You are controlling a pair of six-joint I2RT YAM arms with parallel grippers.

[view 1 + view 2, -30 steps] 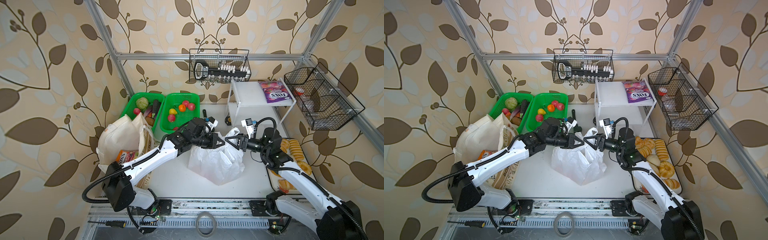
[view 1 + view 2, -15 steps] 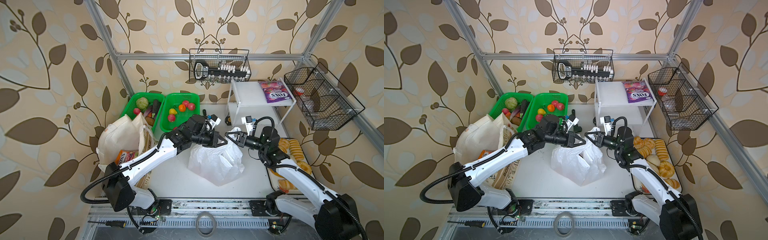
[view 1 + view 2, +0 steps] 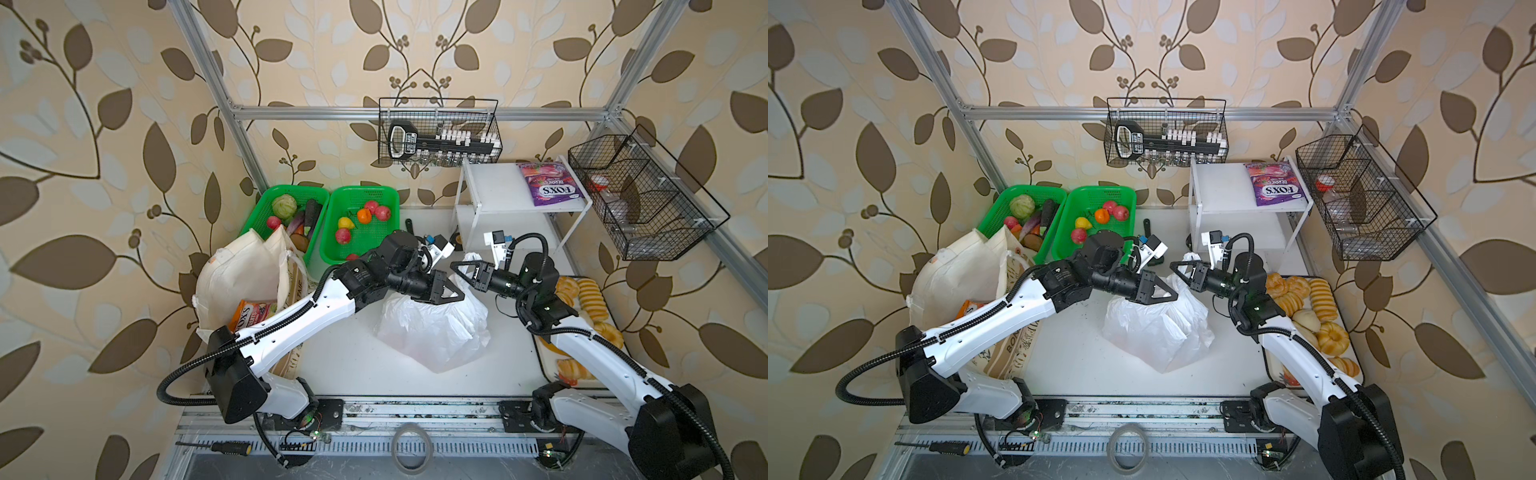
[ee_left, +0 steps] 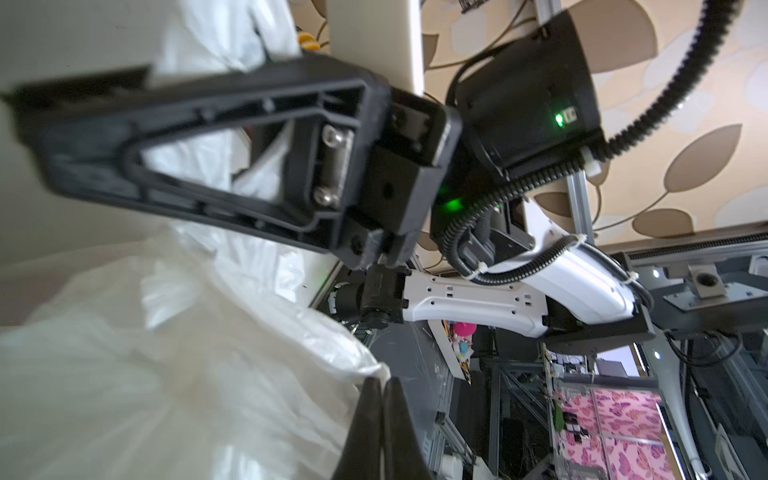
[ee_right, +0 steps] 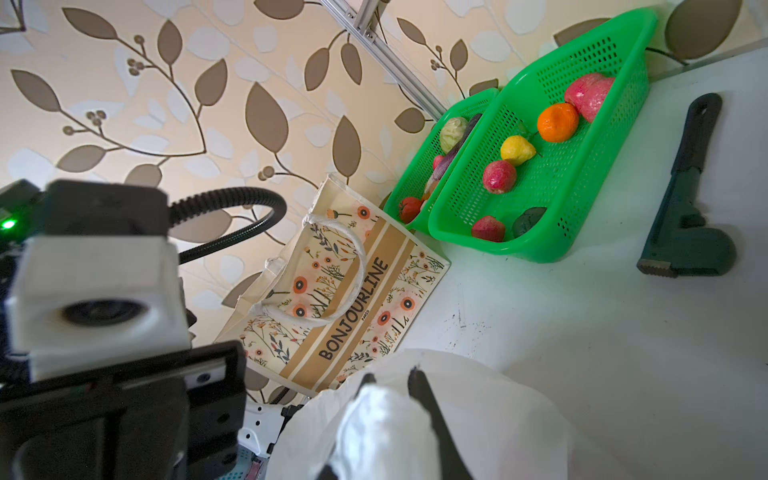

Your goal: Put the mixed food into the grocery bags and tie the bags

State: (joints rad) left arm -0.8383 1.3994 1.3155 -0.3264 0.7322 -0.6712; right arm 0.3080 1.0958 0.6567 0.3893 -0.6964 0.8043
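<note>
My left gripper is pinching just a thin edge of the bag, so my right gripper needs to grip the bunched handle [image 3: 473,257] lower while my left gripper takes more.
The white plastic bag [image 3: 432,328] [image 3: 1156,328] sits bulging at the table's middle. My left gripper [image 3: 460,296] [image 4: 382,386] is shut, pinching a thin edge of the bag's top. My right gripper [image 3: 454,264] [image 5: 390,380] faces it from the right, shut on a bunched handle of the same bag. The cream cloth tote [image 3: 245,270] [image 5: 340,291] stands at the left with an orange FOX'S pouch [image 3: 249,313] in its mouth. Toy fruits [image 3: 361,222] [image 5: 540,141] lie in a green basket. A purple snack packet [image 3: 548,189] rests on the white shelf.
A second green basket [image 3: 291,212] holds vegetables. A tray of bread [image 3: 586,299] lies under my right arm. The white shelf [image 3: 490,187] and two black wire baskets [image 3: 644,199] stand at the back right. A black wrench [image 5: 685,195] lies behind the bag.
My right gripper's jaws have closed from open onto the bag's bunched handle and drawn slightly toward the back. The left gripper has shifted a little right, staying shut on the bag.
</note>
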